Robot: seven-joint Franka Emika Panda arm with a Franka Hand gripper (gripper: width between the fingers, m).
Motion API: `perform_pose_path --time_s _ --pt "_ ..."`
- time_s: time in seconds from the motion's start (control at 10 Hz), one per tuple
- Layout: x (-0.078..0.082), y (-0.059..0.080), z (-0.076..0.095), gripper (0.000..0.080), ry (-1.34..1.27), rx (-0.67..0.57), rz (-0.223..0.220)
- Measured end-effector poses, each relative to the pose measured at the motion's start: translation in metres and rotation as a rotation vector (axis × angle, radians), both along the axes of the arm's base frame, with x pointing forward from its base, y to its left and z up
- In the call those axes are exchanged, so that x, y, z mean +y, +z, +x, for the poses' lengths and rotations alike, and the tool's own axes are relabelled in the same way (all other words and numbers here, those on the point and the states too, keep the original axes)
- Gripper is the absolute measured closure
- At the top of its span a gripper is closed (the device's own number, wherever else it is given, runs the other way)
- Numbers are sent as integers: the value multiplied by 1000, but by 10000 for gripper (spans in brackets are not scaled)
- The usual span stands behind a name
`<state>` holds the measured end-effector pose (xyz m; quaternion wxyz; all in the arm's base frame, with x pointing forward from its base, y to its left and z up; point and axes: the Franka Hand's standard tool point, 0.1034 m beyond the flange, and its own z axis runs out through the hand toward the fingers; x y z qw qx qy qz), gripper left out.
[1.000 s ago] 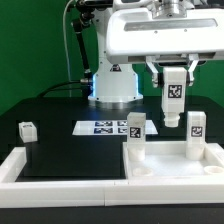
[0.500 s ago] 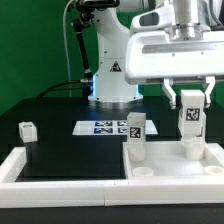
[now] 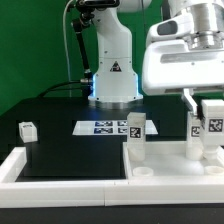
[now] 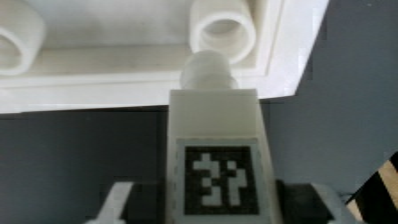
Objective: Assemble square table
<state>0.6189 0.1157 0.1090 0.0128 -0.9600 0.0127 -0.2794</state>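
Next, I release the white leg, now held upright above the top, from my gripper so that it stands upright in the table top's front corner socket point(image 3: 214, 169) point(image 4: 222, 35), which is directly below the leg.
My gripper point(image 3: 211, 115) is shut on a white leg point(image 3: 212, 127) with a black-and-white tag, held upright at the exterior view's far right, just above the square table top point(image 3: 165, 165). Two more legs stand upright on the top, one point(image 3: 135, 135) at its left corner and one point(image 3: 195, 137) just left of the held leg. A fourth leg point(image 3: 27, 130) lies on the black surface at the left. In the wrist view the held leg point(image 4: 217, 120) points at a corner socket point(image 4: 222, 35) of the top point(image 4: 107, 85), and my gripper point(image 4: 217, 205) clamps its tagged end.
The marker board point(image 3: 103, 127) lies flat behind the top. White bars point(image 3: 18, 168) edge the black surface at the front and left. The robot base point(image 3: 113, 80) stands at the back, with cables to its left.
My gripper has moved toward the exterior view's right and lower, carrying the leg from above the middle of the top to its right side.
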Motion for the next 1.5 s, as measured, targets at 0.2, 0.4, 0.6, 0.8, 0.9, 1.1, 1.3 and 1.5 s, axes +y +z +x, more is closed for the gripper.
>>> perform_pose_path --time_s 0.2,0.4,0.6,0.8,0.9,1.1,1.3,1.5 --pt "2 -12 1 509 1 7 -7" --pt "0 -17 -1 509 0 16 -11" --pt "0 -17 -1 509 0 16 -11" --pt "5 -22 -2 509 5 22 -11" --pt "7 -24 -2 509 8 25 -12" --pt "6 -30 -4 509 8 31 -16" --pt "5 -34 -4 509 8 25 -23" --pt "6 -34 -3 509 10 6 -30"
